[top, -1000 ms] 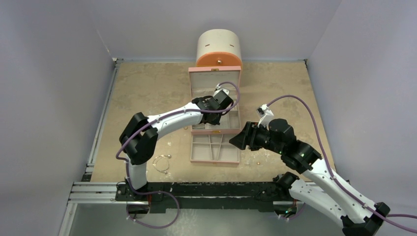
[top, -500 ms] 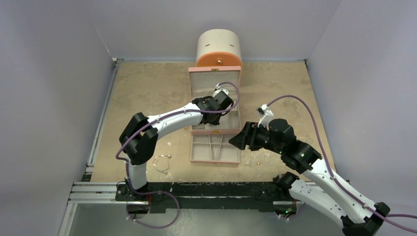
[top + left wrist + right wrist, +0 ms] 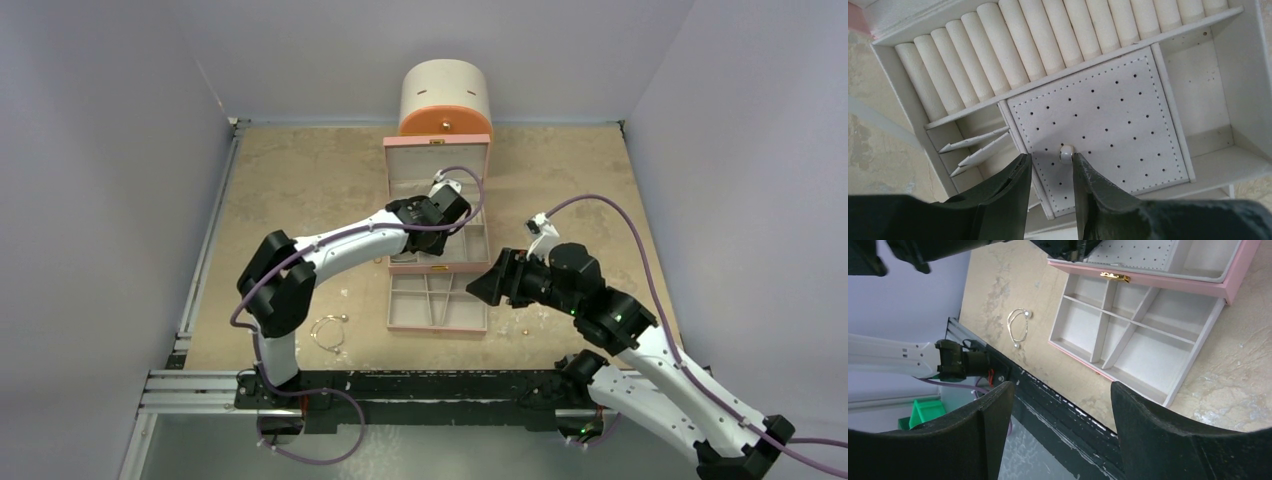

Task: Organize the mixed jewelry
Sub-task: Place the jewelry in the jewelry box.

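Note:
The robot's right gripper will next go to the tiny gold stud (image 3: 525, 332) on the table beside the near corner of the pulled-out drawer and close there.
My left gripper (image 3: 441, 213) hovers over the top tray of the open pink jewelry box (image 3: 392, 165). In the left wrist view it (image 3: 1050, 159) is open, and a tiny white bead stud (image 3: 1066, 153) sits on the perforated panel (image 3: 1108, 110), touching the right fingertip (image 3: 1079, 162). The wire bangle with small beads (image 3: 327, 331) lies on the table left of the box; it also shows in the right wrist view (image 3: 1019, 326). A tiny gold stud (image 3: 524, 328) lies on the table right of the drawer. My right gripper (image 3: 478, 284) is open and empty beside the pulled-out drawer (image 3: 481, 310).
The round cream-and-orange drawer cabinet (image 3: 445, 96) stands behind the box. The box's divided drawer (image 3: 1193, 367) is pulled out toward the near edge. Ring rolls (image 3: 1048, 45) fill the back of the top tray. Purple walls enclose the table on three sides.
My left arm has shifted slightly left over the top tray. My right gripper has stayed in place. The bangle has not moved.

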Controlling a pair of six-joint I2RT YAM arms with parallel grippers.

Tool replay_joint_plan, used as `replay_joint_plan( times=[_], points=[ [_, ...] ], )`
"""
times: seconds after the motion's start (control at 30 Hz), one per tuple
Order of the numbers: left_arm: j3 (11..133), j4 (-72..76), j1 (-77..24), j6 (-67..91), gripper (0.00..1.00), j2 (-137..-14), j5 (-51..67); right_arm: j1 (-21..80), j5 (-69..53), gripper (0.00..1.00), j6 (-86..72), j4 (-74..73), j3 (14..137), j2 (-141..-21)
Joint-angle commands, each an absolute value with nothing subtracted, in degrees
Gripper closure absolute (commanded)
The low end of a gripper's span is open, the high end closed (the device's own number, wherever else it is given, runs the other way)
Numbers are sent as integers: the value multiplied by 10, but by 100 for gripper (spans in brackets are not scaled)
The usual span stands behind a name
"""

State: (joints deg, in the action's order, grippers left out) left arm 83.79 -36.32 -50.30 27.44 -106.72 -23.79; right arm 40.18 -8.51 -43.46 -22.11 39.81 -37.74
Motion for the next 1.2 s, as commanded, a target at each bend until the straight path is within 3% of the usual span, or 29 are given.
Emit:
replay_joint_plan(
  times=[0.0, 0.6, 1.17],
  points=[
    [832, -355, -502, 279, 64, -1008, -221, 404, -61, 26, -428, -242, 410, -373],
    [748, -347, -502, 276, 57, -804, -228, 404, 139, 39, -513, -415, 385, -442],
    [647, -347, -502, 240, 53, -635, -239, 405, 193, 58, -692, -477, 323, -505]
  ],
)
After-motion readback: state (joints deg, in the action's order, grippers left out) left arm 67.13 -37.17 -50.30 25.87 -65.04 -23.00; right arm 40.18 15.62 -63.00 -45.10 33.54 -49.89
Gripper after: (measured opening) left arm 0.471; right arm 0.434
